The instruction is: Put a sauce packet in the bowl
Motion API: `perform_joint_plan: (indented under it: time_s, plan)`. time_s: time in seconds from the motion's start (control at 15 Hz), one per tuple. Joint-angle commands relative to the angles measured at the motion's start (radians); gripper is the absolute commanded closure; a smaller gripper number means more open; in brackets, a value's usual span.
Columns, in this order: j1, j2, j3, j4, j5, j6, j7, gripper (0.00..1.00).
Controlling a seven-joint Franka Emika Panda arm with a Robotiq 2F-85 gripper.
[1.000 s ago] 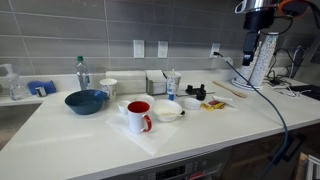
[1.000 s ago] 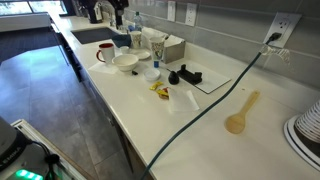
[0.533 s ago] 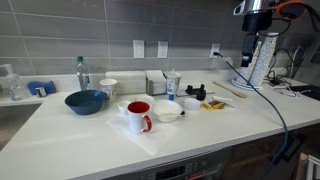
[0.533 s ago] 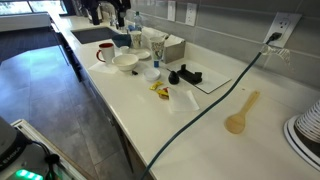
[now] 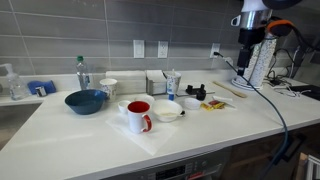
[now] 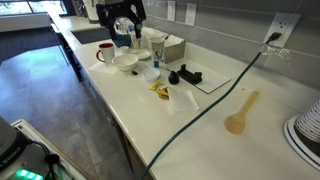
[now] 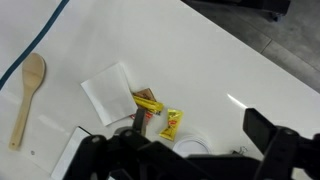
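Next, the gripper moves down next to the brown sauce packet's exposed end (image 5: pixel 219 106) (image 7: pixel 150 94), beside the yellow packet near the white napkin, and closes there.
Several yellow sauce packets (image 7: pixel 172 122) lie on the white counter beside a white napkin (image 7: pixel 108 92). They also show in both exterior views (image 5: pixel 212 103) (image 6: pixel 160 90). The small shallow white bowl (image 7: pixel 190 149) sits right next to them, and shows in both exterior views (image 5: pixel 190 103) (image 6: pixel 151 73). It looks empty. My gripper (image 7: pixel 172 138) hangs high above the packets and bowl, jaws spread wide and empty, with dark fingers (image 7: pixel 272 140) at the frame's bottom. It also shows in both exterior views (image 5: pixel 250 20) (image 6: pixel 122 18).
A larger white bowl (image 5: pixel 167 112), a red mug (image 5: pixel 138 116) and a dark blue bowl (image 5: pixel 86 101) stand on the counter. A wooden spoon (image 7: pixel 28 95), a black object (image 6: pixel 185 75), a cable (image 6: pixel 215 100), bottles and a napkin box (image 5: pixel 156 83) are nearby.
The arm has shifted a little. In an exterior view the gripper has come further into the frame, with its fingers now showing spread.
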Motion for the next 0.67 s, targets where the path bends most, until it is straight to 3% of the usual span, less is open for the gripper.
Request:
perform_joint_plan:
  time_s: [0.0,0.4,0.47,0.53,0.6]
  plan:
    - [-0.037,0.06,-0.027,-0.068,-0.048,0.144,-0.01,0.0]
    - [-0.152,0.238,-0.043,-0.14,-0.244,0.496,0.084,0.0]
    - [-0.162,0.272,-0.047,-0.13,-0.254,0.502,0.082,0.0]
    - [-0.141,0.204,-0.041,-0.144,-0.201,0.448,0.05,0.0]
    - [-0.148,0.227,-0.045,-0.144,-0.206,0.459,0.051,0.0]
